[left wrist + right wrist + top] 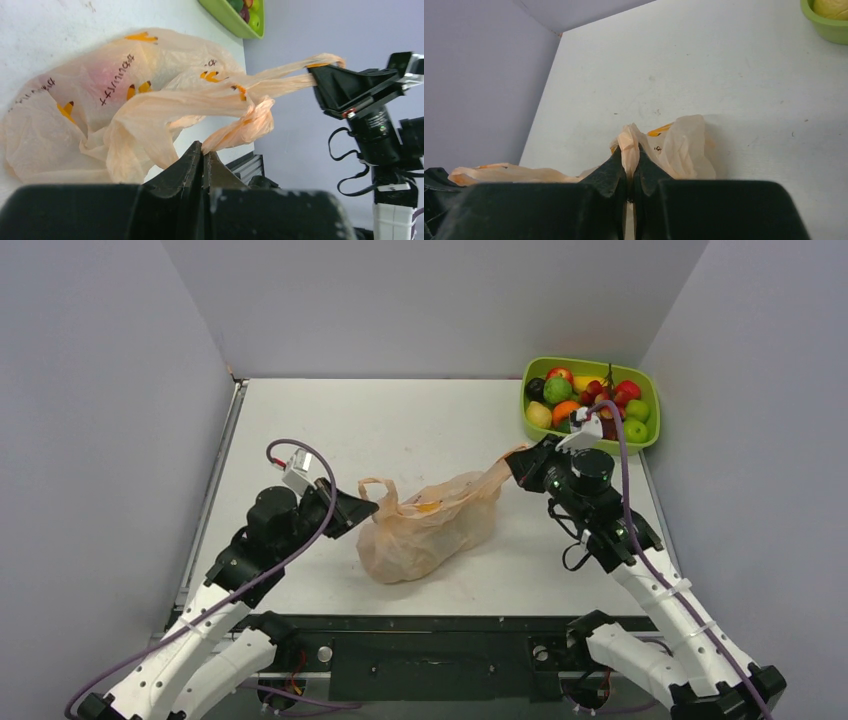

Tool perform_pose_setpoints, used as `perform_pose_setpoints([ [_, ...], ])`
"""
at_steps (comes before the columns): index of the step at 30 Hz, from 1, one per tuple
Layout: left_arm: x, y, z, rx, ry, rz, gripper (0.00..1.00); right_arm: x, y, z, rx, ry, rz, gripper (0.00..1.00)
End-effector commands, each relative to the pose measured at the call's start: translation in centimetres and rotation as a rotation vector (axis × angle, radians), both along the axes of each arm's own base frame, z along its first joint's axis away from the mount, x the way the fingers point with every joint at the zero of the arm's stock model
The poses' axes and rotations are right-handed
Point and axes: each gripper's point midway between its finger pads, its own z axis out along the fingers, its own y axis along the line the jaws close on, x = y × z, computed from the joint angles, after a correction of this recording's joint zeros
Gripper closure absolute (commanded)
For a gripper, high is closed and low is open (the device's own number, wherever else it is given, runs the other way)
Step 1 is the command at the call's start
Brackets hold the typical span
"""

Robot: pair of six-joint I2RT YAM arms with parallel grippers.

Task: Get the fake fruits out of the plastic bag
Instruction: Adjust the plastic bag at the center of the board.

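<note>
The bag's opening is narrow while I pinch a twist of the bag's handle, so the fingers of my left gripper should open and take the bag's edge (402, 510).
The peach-orange plastic bag (430, 528) lies crumpled on the middle of the table. My left gripper (368, 508) is shut on its left handle; in the left wrist view the tips (204, 150) pinch a twist of the bag (100, 100). My right gripper (516, 462) is shut on the right handle and pulls it taut; the right wrist view shows film between the tips (629, 152). A faint pink patch (107, 75) shows through the bag. Several fake fruits (585, 395) lie in the green tray; none shows clearly inside the bag.
The lime-green tray (647, 400) stands at the back right corner, just behind my right gripper. Its rim shows in the left wrist view (225, 17) and the right wrist view (824, 27). Grey walls close the table on three sides.
</note>
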Motion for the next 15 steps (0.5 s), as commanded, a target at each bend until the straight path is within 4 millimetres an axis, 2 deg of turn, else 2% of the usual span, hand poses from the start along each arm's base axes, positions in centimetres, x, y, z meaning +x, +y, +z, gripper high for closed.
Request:
perform_pose_setpoints([
  [1,1.9,1.4,6.6,-0.010,-0.131,0.087,1.00,0.9,1.3,2.9,0.234,0.013,0.115,1.00],
  [5,4.8,2.6,9.7,-0.015,-0.153,0.146,1.00,2.3,0.8,5.2,0.291,0.013,0.123,1.00],
  [6,5.4,2.7,10.3,-0.028,-0.152,0.146,1.00,2.8,0.9,6.5,0.302,0.000,0.130,1.00],
  [9,8.2,2.9,13.8,-0.121,-0.169,0.105,1.00,3.7,1.3,8.6,0.300,0.006,0.145,1.00],
  [10,8.6,2.9,14.7,-0.161,-0.166,0.097,1.00,4.2,1.4,10.1,0.298,-0.015,0.149,1.00],
  [11,9.2,2.9,16.6,-0.193,-0.205,0.069,1.00,4.3,1.3,10.5,0.295,-0.012,0.148,1.00],
  [12,9.5,2.8,17.4,-0.211,-0.210,0.063,1.00,4.5,1.2,12.0,0.291,-0.042,0.147,1.00],
  [13,9.7,3.0,18.9,-0.211,-0.245,0.057,1.00,4.8,0.8,12.3,0.285,-0.044,0.128,1.00],
  [14,9.5,3.1,20.7,-0.207,-0.288,0.053,1.00,4.7,0.6,13.5,0.281,-0.070,0.124,1.00],
  [15,9.9,3.1,20.4,-0.176,-0.284,0.051,1.00,4.9,0.2,13.8,0.279,-0.077,0.112,1.00],
])
